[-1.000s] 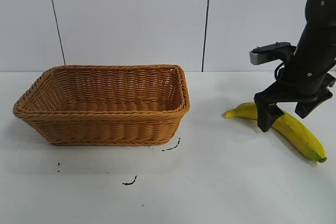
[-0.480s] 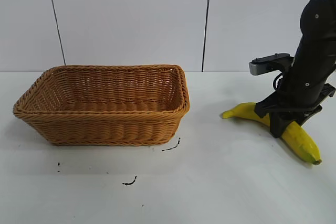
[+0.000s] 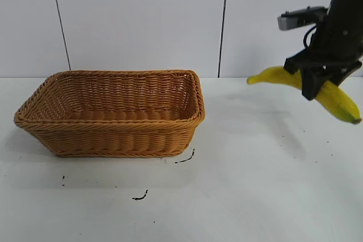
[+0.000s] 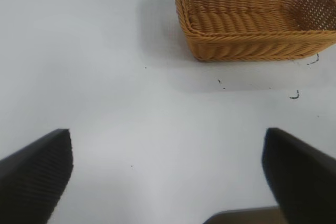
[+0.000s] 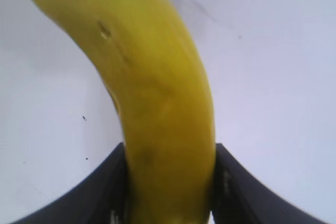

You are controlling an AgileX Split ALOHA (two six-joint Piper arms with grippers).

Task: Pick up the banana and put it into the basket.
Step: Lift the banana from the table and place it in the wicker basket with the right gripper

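Observation:
My right gripper has the banana, which hangs well above the table now. It will release it on the wicker basket's bottom (image 3: pixel 113 109), halfway along the basket's front rim.
The yellow banana (image 3: pixel 340 101) hangs in the air at the right, well above the table, with my right gripper (image 3: pixel 315 83) shut on its middle. Up close in the right wrist view the banana (image 5: pixel 163 103) fills the space between the two black fingers (image 5: pixel 105 187). The woven wicker basket (image 3: pixel 113 140) stands on the white table at the left, with nothing in it. In the left wrist view the basket (image 4: pixel 252 45) lies far off, and my left gripper (image 4: pixel 168 177) is open over bare table, out of the exterior view.
A few small black marks (image 3: pixel 184 158) dot the white table (image 3: pixel 249 196) in front of the basket. A pale panelled wall (image 3: pixel 142 21) rises behind the table.
My right gripper closed on the banana and lifted it off the table, up and slightly right. The basket has not moved.

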